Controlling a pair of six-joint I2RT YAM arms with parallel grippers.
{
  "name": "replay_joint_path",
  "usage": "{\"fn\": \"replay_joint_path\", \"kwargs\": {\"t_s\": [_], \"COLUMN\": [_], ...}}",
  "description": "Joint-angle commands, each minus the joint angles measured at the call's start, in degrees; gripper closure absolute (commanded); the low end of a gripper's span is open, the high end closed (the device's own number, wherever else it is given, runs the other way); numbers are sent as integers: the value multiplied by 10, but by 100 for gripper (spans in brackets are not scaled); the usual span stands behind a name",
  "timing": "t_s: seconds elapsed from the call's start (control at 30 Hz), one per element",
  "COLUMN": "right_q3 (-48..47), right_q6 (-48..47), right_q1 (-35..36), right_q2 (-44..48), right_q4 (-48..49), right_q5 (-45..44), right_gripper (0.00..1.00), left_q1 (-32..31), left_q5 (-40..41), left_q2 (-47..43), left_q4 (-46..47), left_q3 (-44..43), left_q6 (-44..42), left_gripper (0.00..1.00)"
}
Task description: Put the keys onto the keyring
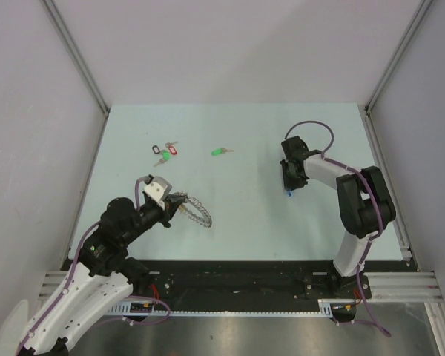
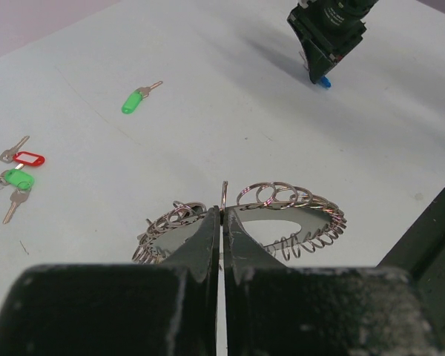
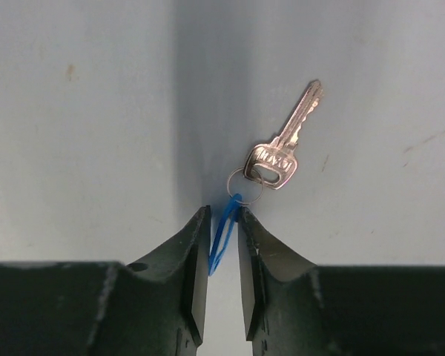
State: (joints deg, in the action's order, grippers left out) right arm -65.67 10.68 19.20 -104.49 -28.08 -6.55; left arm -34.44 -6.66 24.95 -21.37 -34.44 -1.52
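The robot's right fingers straddle the blue tag, short of the key's small ring, so the robot should set the key nearer the keyring and pinch that small ring (image 3: 245, 187).
The keyring (image 1: 198, 211), a big grey coil of wire, is pinched at its near rim by my shut left gripper (image 1: 181, 202). In the left wrist view the keyring (image 2: 285, 196) spreads to both sides of the left gripper (image 2: 223, 215). One of the keys, with a green tag (image 1: 221, 151), lies loose at mid table, and the left wrist view shows this green-tagged key (image 2: 136, 100) too. My right gripper (image 3: 223, 213) has its jaws close against the blue tag (image 3: 224, 233) of the other key (image 3: 283, 142), which rests on the table. From above, the right gripper (image 1: 289, 188) points down at the blue tag (image 1: 288, 194).
A bunch of keys tagged black, red and green (image 1: 165, 153) lies at the back left, and the left wrist view shows this bunch (image 2: 18, 174) at its left edge. White walls and metal posts fence the table on three sides.
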Motion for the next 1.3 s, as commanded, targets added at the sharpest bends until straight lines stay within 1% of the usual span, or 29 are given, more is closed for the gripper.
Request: {"fn": "replay_joint_path", "kwargs": {"t_s": [0.0,0.23,0.3,0.33,0.43,0.57,0.7,0.9,1.0,1.03,1.1,1.13,1.27], "right_q3": [40,58,65,68,79,98,121,182,193,193,190,188,165], "right_q6": [7,18,29,31,36,35,43,73,79,78,76,75,66], "right_q1": [45,161,181,184,190,189,168,151,152,153,158,159,171], "right_q2": [17,81,97,116,139,175,163,168,178,188,202,213,229], "right_q4": [-46,-35,-23,-19,2,29,32,43,32,29,15,10,-28], "right_q5": [30,53,54,57,88,110,125,130,111,99,87,71,18], "right_gripper": [76,82,88,92,96,97,97,93,84,78,73,68,64], "left_q1": [2,2,2,2,2,2,2,2,2,2,2,2,2], "left_q5": [-10,-8,-6,-6,-6,-5,-5,-5,-6,-6,-6,-7,-6], "left_q2": [-9,-10,-11,-10,-11,-11,-10,-8,-8,-7,-8,-6,-7], "left_q4": [28,28,27,27,27,27,27,27,27,28,27,27,27], "left_q3": [-5,-4,-4,-5,-5,-5,-5,-5,-5,-5,-5,-5,-5], "left_q6": [-6,-6,-6,-6,-6,-6,-7,-7,-6,-6,-6,-6,-7], "left_gripper": [99,100,100,100,100,100,100,100,100,100,100,100,100]}}
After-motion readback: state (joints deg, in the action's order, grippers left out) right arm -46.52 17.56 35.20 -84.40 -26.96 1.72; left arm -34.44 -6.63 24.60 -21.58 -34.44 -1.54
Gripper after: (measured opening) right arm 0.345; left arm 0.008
